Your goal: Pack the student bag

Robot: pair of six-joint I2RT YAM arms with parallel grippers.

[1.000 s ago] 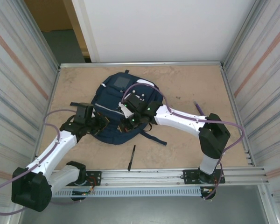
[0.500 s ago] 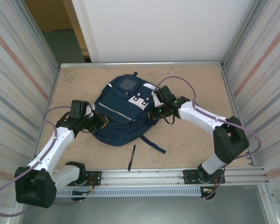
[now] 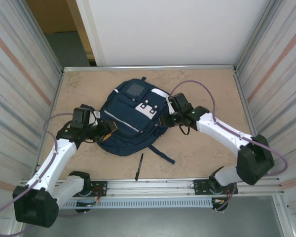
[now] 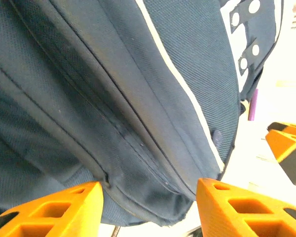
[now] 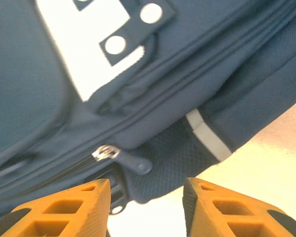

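The student bag is lying at a slant with its hem loose in the robot's left gripper, so that left gripper should pinch the raised seam [image 4: 155,145] to turn the bag straighter.
The student bag [image 3: 130,123], navy with white patches and a thin white stripe, lies flat in the middle of the table with a strap trailing toward the near edge. My left gripper [image 3: 107,133] is at the bag's lower left edge. In the left wrist view it [image 4: 150,210] stands open, and the bag's hem [image 4: 153,197] hangs between the orange fingers [image 4: 59,210] without being pinched. My right gripper [image 3: 164,120] is at the bag's right side. In the right wrist view it [image 5: 145,210] is open just short of a zipper pull [image 5: 126,159] and a mesh side pocket [image 5: 172,163].
A black pen [image 3: 139,167] lies on the table near the front rail, below the bag. A dark strap [image 3: 162,154] runs out toward the front right. Metal walls close in left and right, and a rail runs along the near edge.
Both grippers have gone from shut to open and let go of the bag. The right arm swung from over the bag to its right side. The bag shifted slightly toward the near edge.
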